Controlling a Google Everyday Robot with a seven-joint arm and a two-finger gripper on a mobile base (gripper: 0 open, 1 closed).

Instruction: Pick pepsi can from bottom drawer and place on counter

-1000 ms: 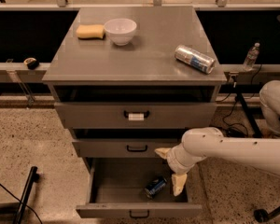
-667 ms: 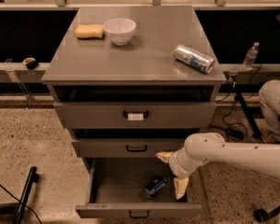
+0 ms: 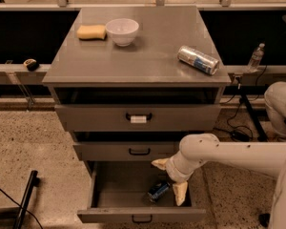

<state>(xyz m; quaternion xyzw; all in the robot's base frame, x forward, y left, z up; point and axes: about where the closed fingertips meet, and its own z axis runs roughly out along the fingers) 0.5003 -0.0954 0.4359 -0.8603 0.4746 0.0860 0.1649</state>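
Next, I move my gripper to the pepsi can's body (image 3: 159, 191) in the open bottom drawer and close it there, with my fingers on its opposite sides.
The pepsi can (image 3: 158, 191), dark blue, lies on its side inside the open bottom drawer (image 3: 114, 194), right of its middle. My gripper (image 3: 166, 181) reaches into the drawer from the right on a white arm. It is open, with one cream finger (image 3: 159, 164) behind the can and the other finger just right of the can. Nothing is held. The grey counter (image 3: 148, 56) tops the cabinet.
On the counter are a white bowl (image 3: 122, 31), a yellow sponge (image 3: 91, 31) and a silver and light-blue can (image 3: 197, 59) lying near the right edge. The two upper drawers (image 3: 138, 117) stand slightly ajar. A black stand leg (image 3: 26, 197) lies on the floor at left.
My gripper has shifted a little left, deeper into the bottom drawer, so the fingers sit closer around the pepsi can. The can has not moved.
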